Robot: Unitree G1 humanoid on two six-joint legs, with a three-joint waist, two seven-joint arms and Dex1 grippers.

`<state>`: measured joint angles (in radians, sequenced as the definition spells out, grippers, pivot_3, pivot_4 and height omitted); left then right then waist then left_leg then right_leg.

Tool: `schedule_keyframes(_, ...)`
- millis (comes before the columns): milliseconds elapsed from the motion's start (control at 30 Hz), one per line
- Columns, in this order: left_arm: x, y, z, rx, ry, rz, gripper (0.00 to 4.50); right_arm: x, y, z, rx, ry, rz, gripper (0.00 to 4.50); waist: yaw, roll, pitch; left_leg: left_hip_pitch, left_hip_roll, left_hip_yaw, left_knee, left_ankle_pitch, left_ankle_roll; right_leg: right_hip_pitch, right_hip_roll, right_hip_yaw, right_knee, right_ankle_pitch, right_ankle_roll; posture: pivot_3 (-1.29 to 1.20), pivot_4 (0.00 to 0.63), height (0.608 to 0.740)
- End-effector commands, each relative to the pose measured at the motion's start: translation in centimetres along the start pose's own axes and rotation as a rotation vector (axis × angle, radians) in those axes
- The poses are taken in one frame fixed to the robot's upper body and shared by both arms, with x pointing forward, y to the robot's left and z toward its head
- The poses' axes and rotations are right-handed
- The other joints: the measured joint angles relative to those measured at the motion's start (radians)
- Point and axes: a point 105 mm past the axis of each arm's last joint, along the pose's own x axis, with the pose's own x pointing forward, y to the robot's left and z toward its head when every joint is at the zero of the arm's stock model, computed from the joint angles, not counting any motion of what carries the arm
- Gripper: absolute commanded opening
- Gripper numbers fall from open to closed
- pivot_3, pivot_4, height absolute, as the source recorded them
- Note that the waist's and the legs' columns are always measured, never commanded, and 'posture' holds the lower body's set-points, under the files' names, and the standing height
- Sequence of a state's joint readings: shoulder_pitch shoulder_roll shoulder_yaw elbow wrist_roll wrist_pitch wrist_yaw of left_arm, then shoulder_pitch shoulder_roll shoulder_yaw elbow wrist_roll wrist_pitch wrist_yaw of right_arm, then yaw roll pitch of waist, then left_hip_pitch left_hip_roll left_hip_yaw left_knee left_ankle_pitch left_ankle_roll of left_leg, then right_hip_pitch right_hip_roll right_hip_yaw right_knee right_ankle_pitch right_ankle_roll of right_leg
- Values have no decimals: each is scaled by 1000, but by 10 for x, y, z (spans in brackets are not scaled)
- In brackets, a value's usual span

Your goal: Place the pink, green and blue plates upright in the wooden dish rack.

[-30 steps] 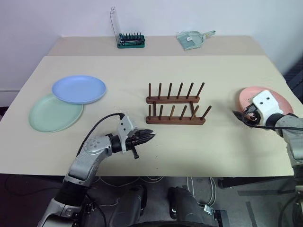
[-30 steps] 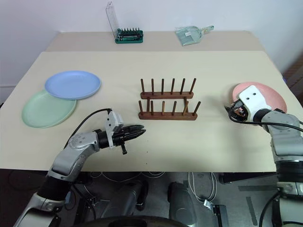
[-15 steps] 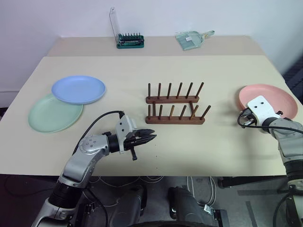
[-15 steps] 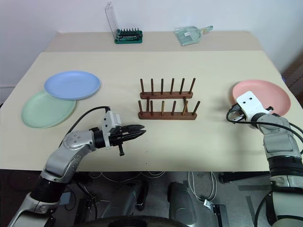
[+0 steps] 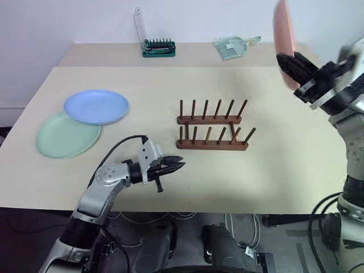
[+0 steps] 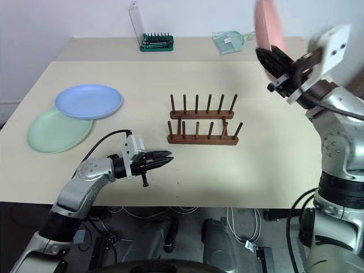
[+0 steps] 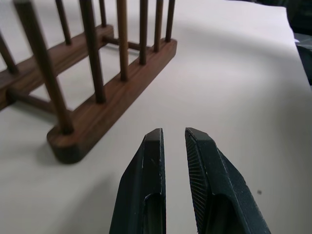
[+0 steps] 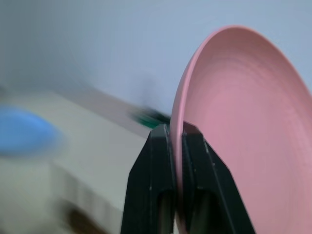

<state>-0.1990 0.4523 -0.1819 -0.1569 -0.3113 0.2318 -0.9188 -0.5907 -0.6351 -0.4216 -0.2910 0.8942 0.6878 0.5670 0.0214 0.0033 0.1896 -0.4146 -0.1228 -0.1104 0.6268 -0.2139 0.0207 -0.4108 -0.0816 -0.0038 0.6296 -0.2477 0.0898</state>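
Note:
I need to release the pink plate, now high to the right of the wooden rack, from my right gripper in the rack's end slot (image 5: 243, 136), the one farthest from the green plate.
My right gripper (image 5: 291, 61) is shut on the rim of the pink plate (image 5: 282, 27) and holds it on edge high above the table's right side, behind and to the right of the wooden dish rack (image 5: 211, 132). In the right wrist view the pink plate (image 8: 234, 122) rises from between the two black fingers (image 8: 158, 161). The blue plate (image 5: 95, 106) lies at the left, overlapping the green plate (image 5: 62, 136). My left gripper (image 5: 179, 165) hovers low near the front edge, left of the rack, with its fingers (image 7: 148, 165) nearly together and nothing between them.
At the back lie a green bit set (image 5: 158, 48) with its clear lid raised and a clear dustpan (image 5: 232, 46). The rack's pegs are bare. Open tabletop (image 5: 273, 170) lies around the rack and at the right front.
My right gripper shut on the pink plate's rim, then swung it up off the table and towards the left, turning it on edge. The left arm stayed put.

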Motion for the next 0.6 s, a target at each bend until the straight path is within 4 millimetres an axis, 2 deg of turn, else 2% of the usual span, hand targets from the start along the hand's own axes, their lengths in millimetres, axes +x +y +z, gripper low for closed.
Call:
schedule_keyframes(33,-3,-2,8,28,-35,1,707,0,23,21,221,-130,79,30,-1,0,0,-1,0,0,0,0,0,-1,0,0,0,0,0,0,150,735)
schedule_keyframes(100,-5,-4,8,23,-38,1,707,-2,31,15,272,-111,87,30,-3,0,0,-3,0,0,0,0,0,-3,-1,0,0,-1,-2,0,150,735)
schedule_keyframes(233,-9,-6,15,8,-67,0,707,-11,29,-3,444,-87,29,30,-6,0,0,-9,0,1,0,0,0,-9,-1,0,2,0,0,0,150,735)
schedule_keyframes(433,-11,-6,33,-2,-113,-10,707,-25,27,-21,507,-40,-46,30,-9,1,-1,-11,0,2,2,1,0,-12,0,1,3,1,0,0,150,735)
schedule_keyframes(600,-11,-6,37,2,-113,-13,707,-27,26,-30,575,-38,-79,30,-9,1,-1,-11,0,2,3,1,0,-12,0,1,3,1,0,0,150,735)
